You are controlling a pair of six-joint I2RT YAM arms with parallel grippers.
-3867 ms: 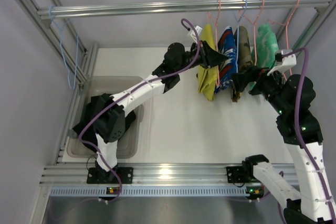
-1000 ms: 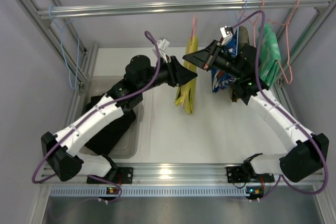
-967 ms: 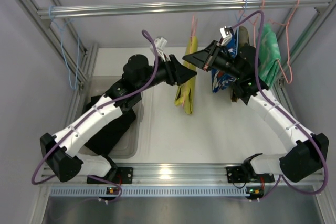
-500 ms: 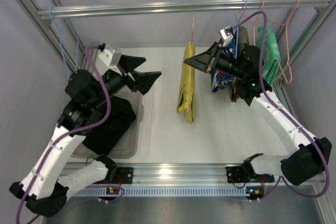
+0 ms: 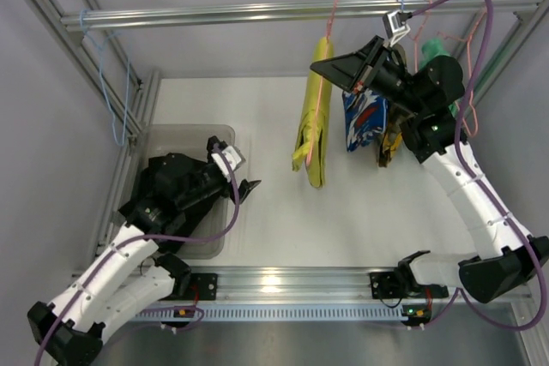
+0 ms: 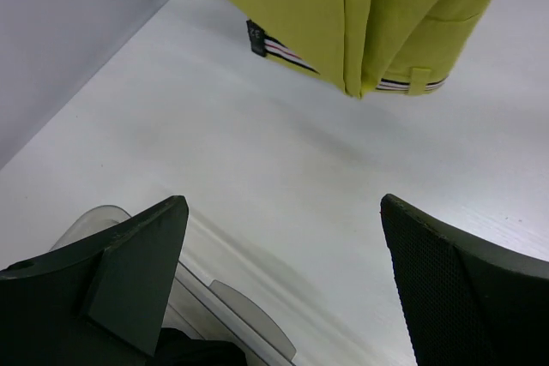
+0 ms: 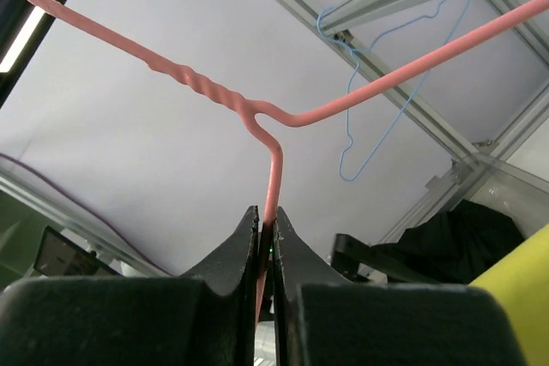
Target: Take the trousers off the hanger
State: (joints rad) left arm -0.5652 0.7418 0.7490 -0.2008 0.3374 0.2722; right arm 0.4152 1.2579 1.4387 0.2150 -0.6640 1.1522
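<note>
I should close my left gripper on the lower corner (image 5: 299, 152) (image 6: 355, 79) of the yellow trousers, on the side nearer to the clear bin.
The yellow trousers (image 5: 312, 126) hang folded on a pink hanger (image 5: 327, 57) above the table's middle. My right gripper (image 5: 333, 66) is shut on that hanger's wire just below the twisted neck (image 7: 273, 165), with the jaws pinched tight round it (image 7: 266, 222). The black trousers (image 5: 176, 188) lie heaped in the clear bin (image 5: 171, 134) at the left. My left gripper (image 5: 248, 189) hovers at the bin's right rim, open and empty. In the left wrist view its fingers (image 6: 129, 272) spread wide over the table, and the yellow trousers' waistband (image 6: 369, 23) hangs ahead.
A metal rail (image 5: 257, 13) crosses the back. At the right hang a blue patterned garment (image 5: 364, 119), a brown one (image 5: 390, 139) and a green one (image 5: 446, 56). An empty blue hanger (image 5: 116, 96) hangs at the rail's left end.
My left gripper let go, opened wide and drew back down to the bin's right rim. The right gripper lifted the hanger with the yellow trousers up.
</note>
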